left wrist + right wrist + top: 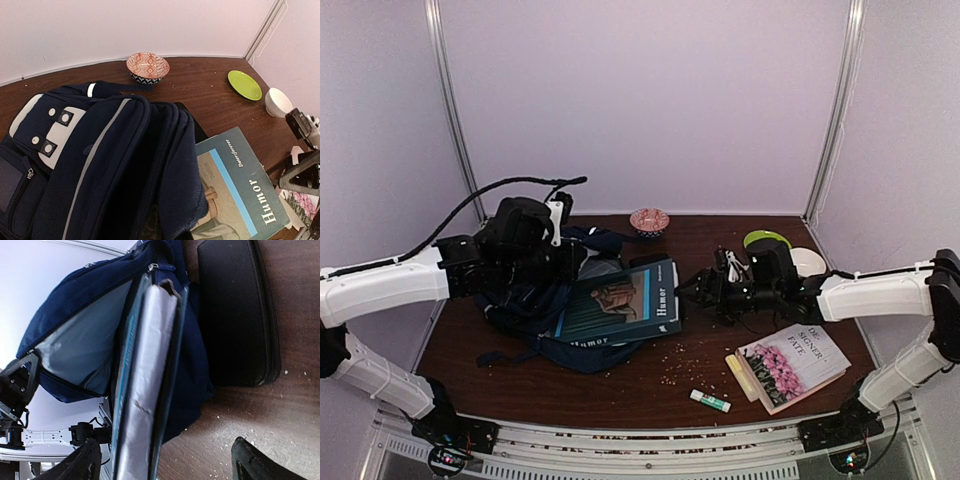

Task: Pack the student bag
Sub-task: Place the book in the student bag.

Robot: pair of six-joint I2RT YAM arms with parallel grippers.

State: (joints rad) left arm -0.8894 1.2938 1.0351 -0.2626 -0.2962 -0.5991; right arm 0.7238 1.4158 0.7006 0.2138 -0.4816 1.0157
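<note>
The teal book sticks half out at a slant across the bag's lower flap, so my right gripper will grab its far outer corner [667,269], tip it up and push it inside.
The student bag [520,305] lies at the table's left, navy blue with white stripes and buckle patches [55,132]. My left gripper [560,258] sits at the bag's upper edge; its fingers are buried in the fabric, shut on the raised flap [175,175], which shows the pale grey lining [80,350]. A teal book titled "Humor" [620,305] sticks half out of the opening, its page edges [145,390] facing my right wrist. My right gripper [688,290] hangs open just right of the book, with its fingers [252,462] wide on either side of the book's edge and not touching it.
A black case [235,315] lies behind the bag. A second book with pink flowers [790,365] and a glue stick [710,401] lie at the front right. A patterned bowl [649,220], a green plate [766,239] and a white bowl [808,262] stand at the back. Crumbs dot the table.
</note>
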